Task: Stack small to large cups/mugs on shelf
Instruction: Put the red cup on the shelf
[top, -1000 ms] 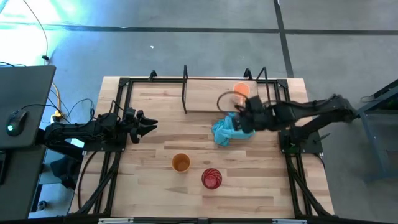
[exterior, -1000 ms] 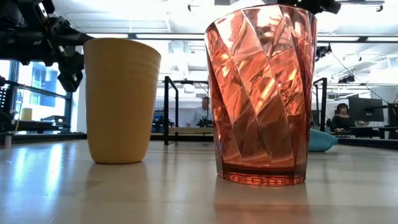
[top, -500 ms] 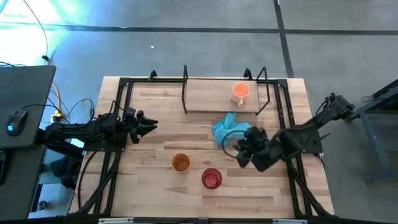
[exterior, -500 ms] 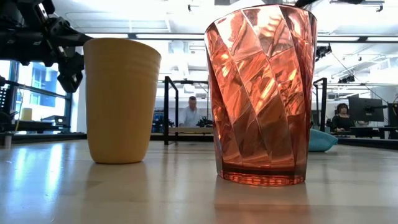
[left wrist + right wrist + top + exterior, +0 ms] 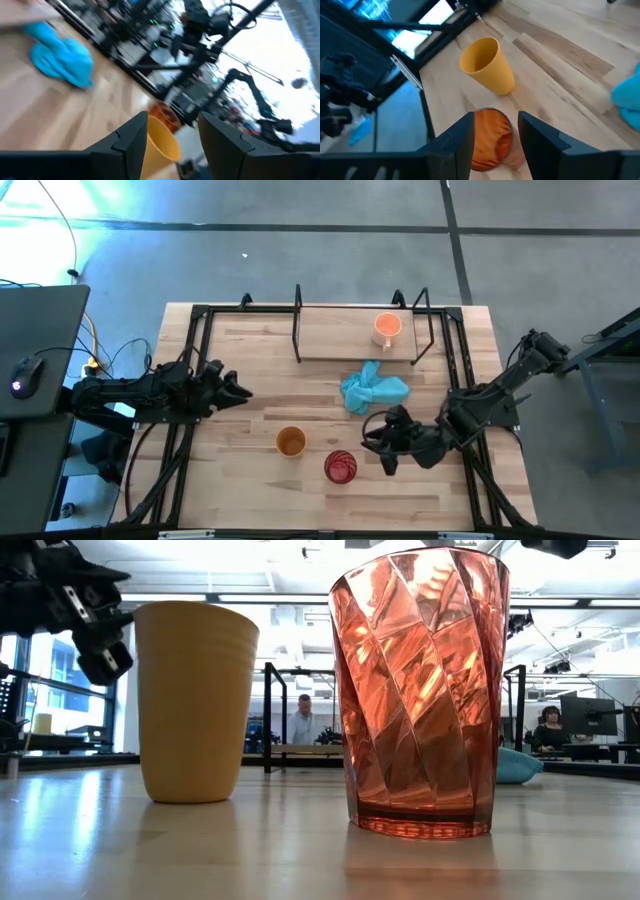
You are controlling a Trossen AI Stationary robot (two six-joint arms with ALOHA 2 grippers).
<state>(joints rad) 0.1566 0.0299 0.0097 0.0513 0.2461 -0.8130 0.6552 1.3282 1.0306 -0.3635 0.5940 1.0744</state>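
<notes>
My right gripper will next move to the red cup and close on the cup's rim (image 5: 351, 456) (image 5: 509, 148), on the side toward the light blue cloth.
The pale orange mug (image 5: 386, 327) stands upright on the shelf (image 5: 340, 340) near its right end. The amber-orange cup (image 5: 290, 442) and the red translucent cup (image 5: 340, 466) stand upright on the tabletop near the near edge. My right gripper (image 5: 376, 446) is open, hovering just right of the red cup (image 5: 492, 138), which shows past its two fingers, apart from them. My left gripper (image 5: 243, 391) is open at the table's left, pointing toward the amber-orange cup (image 5: 163, 143). In the low view both cups (image 5: 195, 700) (image 5: 420, 690) fill the foreground.
A crumpled light blue cloth (image 5: 373, 390) lies on the table between the shelf and the cups, just beyond my right gripper. Black frame rails (image 5: 190, 370) run along both table sides. People sit in the room beyond the table (image 5: 304, 720).
My right gripper has drawn back from the mug on the shelf, passed over the blue cloth toward the table's near edge and come down beside the red cup. The mug stays upright on the shelf. My left gripper has tipped and shifted slightly toward the amber-orange cup.
</notes>
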